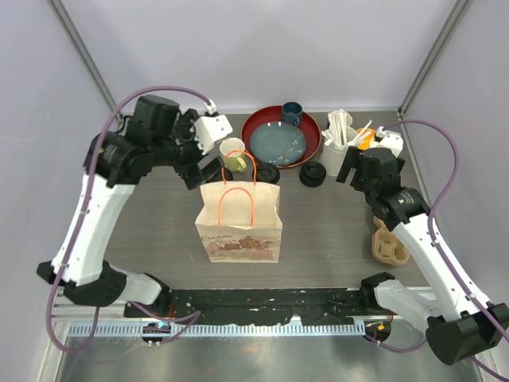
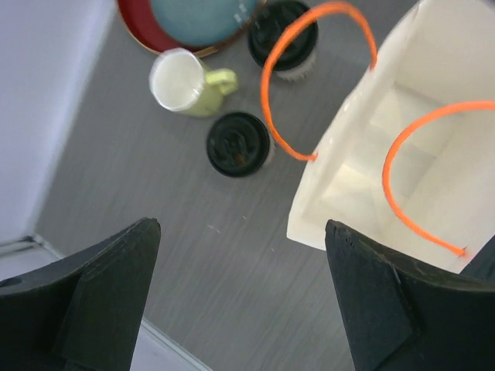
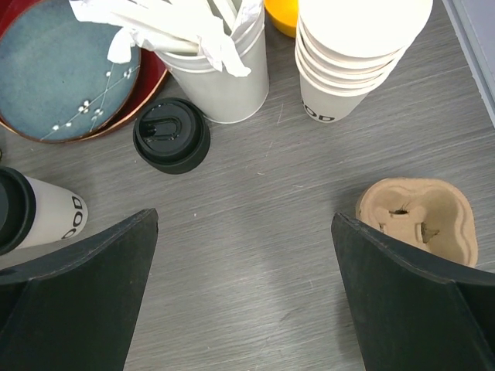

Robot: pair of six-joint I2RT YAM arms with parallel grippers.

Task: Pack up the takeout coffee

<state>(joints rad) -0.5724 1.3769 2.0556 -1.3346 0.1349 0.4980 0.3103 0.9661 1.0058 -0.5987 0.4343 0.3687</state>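
Note:
Next, I close my left gripper on the back rim (image 1: pixel 208 185) (image 2: pixel 301 204) of the paper bag, between the back orange handle and the corner nearest the yellow mug.
Cream-white paper cups with black lids stand behind the paper bag (image 1: pixel 238 227). The top view shows lids by the red tray (image 1: pixel 266 173) and further right (image 1: pixel 312 173). In the left wrist view one lidded cup (image 2: pixel 239 144) stands between the yellow mug (image 2: pixel 182 81) and the bag's corner (image 2: pixel 340 193). Another (image 2: pixel 283 40) stands by the tray rim. The right wrist view shows loose black lids, and a lidded cup (image 3: pixel 172 135) at the left edge (image 3: pixel 35 212). My left gripper (image 1: pixel 200 171) (image 2: pixel 241 226) is open and empty above the table, left of the bag. My right gripper (image 1: pixel 350 169) (image 3: pixel 244 216) is open and empty.
A red tray (image 1: pixel 253 127) holds a blue plate, with a dark blue cup (image 1: pixel 292 114) behind. A white holder of wrapped utensils (image 3: pixel 220 77), a stack of empty paper cups (image 3: pixel 352 69) and a brown pulp cup carrier (image 3: pixel 418 220) (image 1: pixel 390 245) stand at right.

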